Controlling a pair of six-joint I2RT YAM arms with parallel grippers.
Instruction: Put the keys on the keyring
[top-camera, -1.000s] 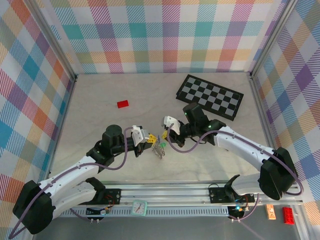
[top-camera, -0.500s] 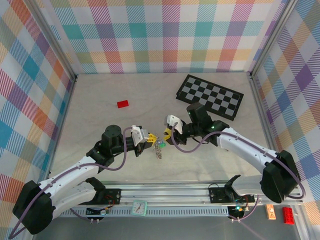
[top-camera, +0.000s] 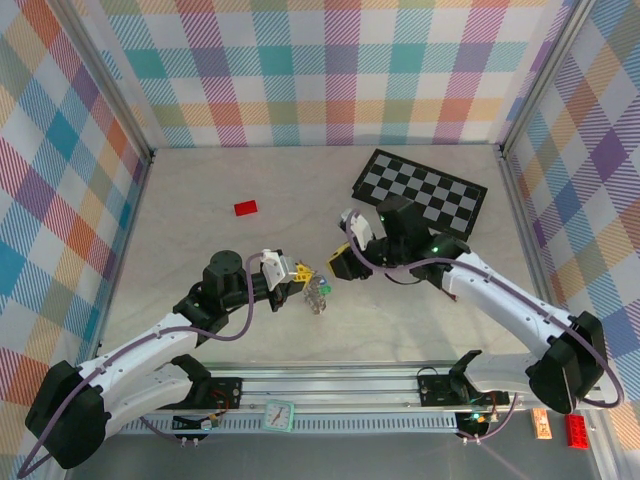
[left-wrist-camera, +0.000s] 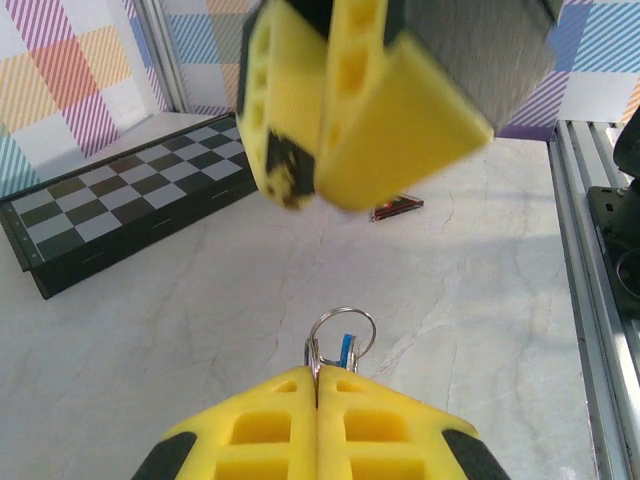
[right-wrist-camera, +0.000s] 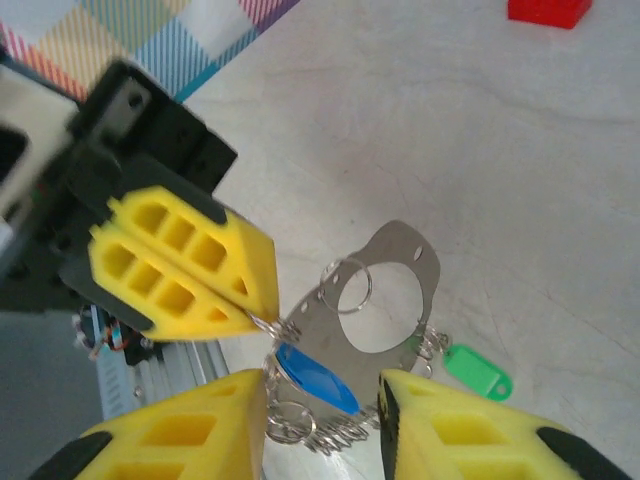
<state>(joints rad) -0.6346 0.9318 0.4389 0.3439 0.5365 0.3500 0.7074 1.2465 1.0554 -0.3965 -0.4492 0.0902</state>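
Observation:
The robot's right gripper faces the blue key tag that dangles below the left gripper, so it should move down and pinch the small ring (right-wrist-camera: 278, 327) beside the left gripper's fingertips.
The keyring (right-wrist-camera: 395, 262) is a flat silvery loop with a wide hole and several small split rings along its edge. It hangs low over the table (top-camera: 400, 310) between the two arms. A blue key (right-wrist-camera: 315, 378) tag and a green key (right-wrist-camera: 478, 368) tag dangle from its rings. My left gripper (top-camera: 303, 272) is shut on one small ring (left-wrist-camera: 340, 332) of the keyring (top-camera: 318, 293), and a sliver of blue (left-wrist-camera: 347, 348) shows beside that ring. My right gripper (right-wrist-camera: 325, 405) stands open just above the blue key tag, touching nothing. In the top view the right gripper (top-camera: 338, 260) is up and right of the bundle.
A black-and-grey checkerboard (top-camera: 420, 193) lies at the back right, behind the right arm. A small red block (top-camera: 245, 208) sits on the table at the back left. Metal rails (top-camera: 400, 385) run along the near edge, and checked walls stand on three sides.
My right gripper has opened and drawn back up and to the right, away from the bundle. The keyring still hangs from my shut left gripper, which has barely moved.

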